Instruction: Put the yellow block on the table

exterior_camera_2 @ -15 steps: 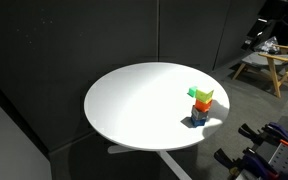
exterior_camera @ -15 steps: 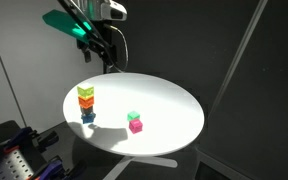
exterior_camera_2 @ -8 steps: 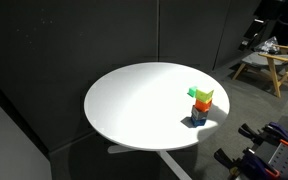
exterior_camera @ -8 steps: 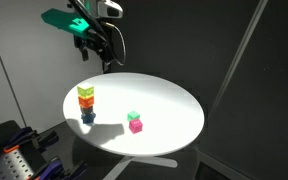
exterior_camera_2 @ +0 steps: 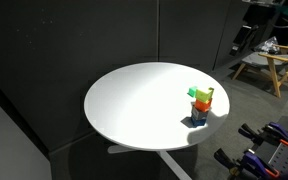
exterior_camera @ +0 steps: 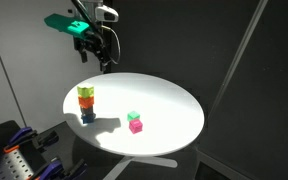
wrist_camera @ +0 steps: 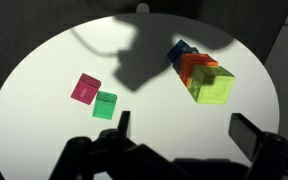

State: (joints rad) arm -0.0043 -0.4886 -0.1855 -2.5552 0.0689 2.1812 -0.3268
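Note:
My gripper will close on the opposite sides of the yellow block [exterior_camera: 86,91] [wrist_camera: 213,86], which sits on top of the orange-red cube.
The yellow block [wrist_camera: 216,87] tops a stack of cubes near the table edge; it also shows in both exterior views [exterior_camera: 85,91] [exterior_camera_2: 204,93]. Under it lie an orange-red cube [wrist_camera: 193,68] and a blue cube [wrist_camera: 179,50]. The round white table [exterior_camera: 169,115] [exterior_camera_2: 134,100] [wrist_camera: 44,70] carries the stack. My gripper [wrist_camera: 184,135] is open and empty, hanging high above the table; its fingers show in an exterior view [exterior_camera: 103,60] behind the table's far edge.
A mint-green cube [wrist_camera: 105,104] [exterior_camera: 133,117] and a pink cube [wrist_camera: 85,88] [exterior_camera: 136,126] lie side by side mid-table. An armchair [exterior_camera_2: 267,68] stands in the background. Dark curtains surround the table.
The arm has shifted slightly toward the left in the exterior view. The cubes have not moved.

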